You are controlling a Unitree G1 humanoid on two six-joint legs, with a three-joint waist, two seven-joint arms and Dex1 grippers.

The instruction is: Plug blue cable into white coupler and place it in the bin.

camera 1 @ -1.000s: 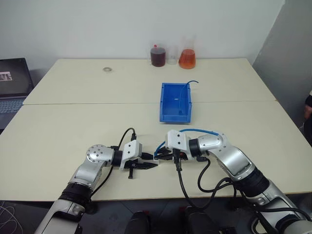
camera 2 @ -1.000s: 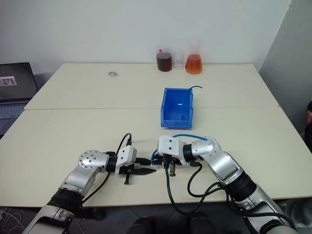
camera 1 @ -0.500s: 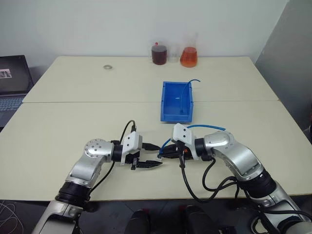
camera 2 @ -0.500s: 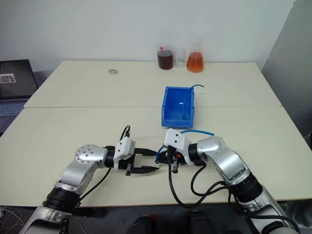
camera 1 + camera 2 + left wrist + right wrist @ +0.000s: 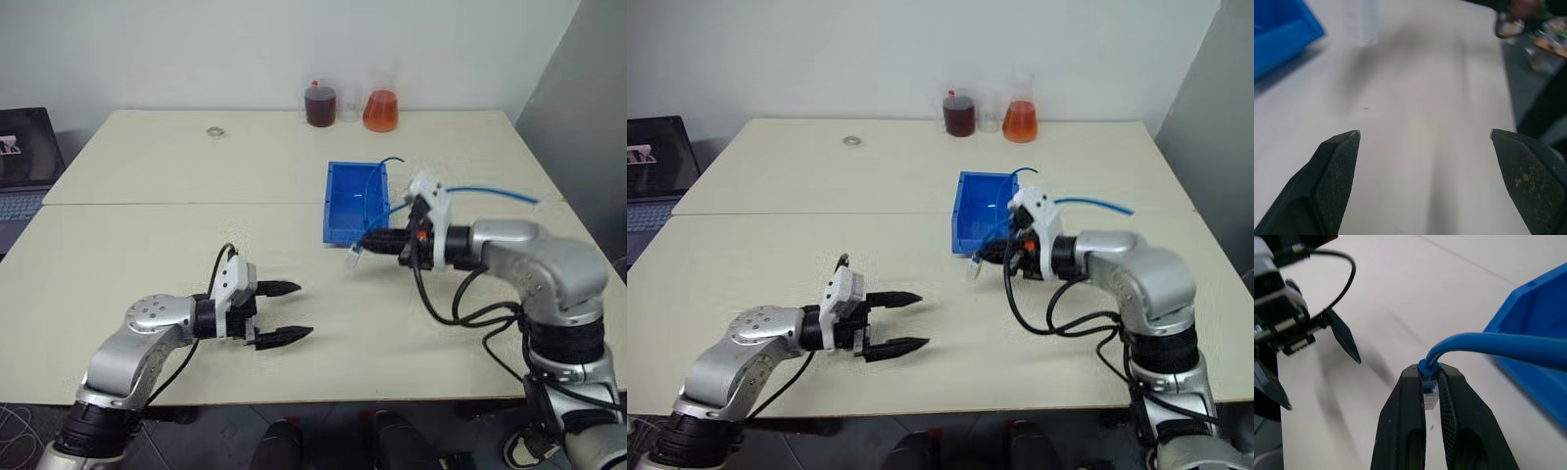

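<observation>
My right gripper is to let go of the blue cable with its white coupler on the bin's bottom close to the bin's near side [image 5: 365, 226]. The cable's plug end is still above the table.
My right gripper [image 5: 370, 241] is shut on the plug end of the blue cable [image 5: 1484, 343], held above the table just in front of the bin [image 5: 343, 233]. The white coupler [image 5: 353, 257] hangs at the cable's tip, past the fingertips. From my wrist the cable trails off to the right [image 5: 509, 193]. The bin is a blue tray with a second blue cord [image 5: 376, 182] lying in it. My left gripper [image 5: 304, 309] hovers open over the near table with nothing between its fingers [image 5: 1337, 161], well left of the coupler [image 5: 1362, 22].
At the table's back edge stand a flask of dark red liquid [image 5: 319, 105], a flask of orange liquid [image 5: 380, 111] and a small clear glass between them. A grey ring [image 5: 213, 131] lies at the far left. A laptop [image 5: 20, 162] sits off the left side.
My left gripper has opened wide, let go and drawn back to the left. My right gripper has risen and swung right toward the bin, carrying the cable with the coupler on its tip.
</observation>
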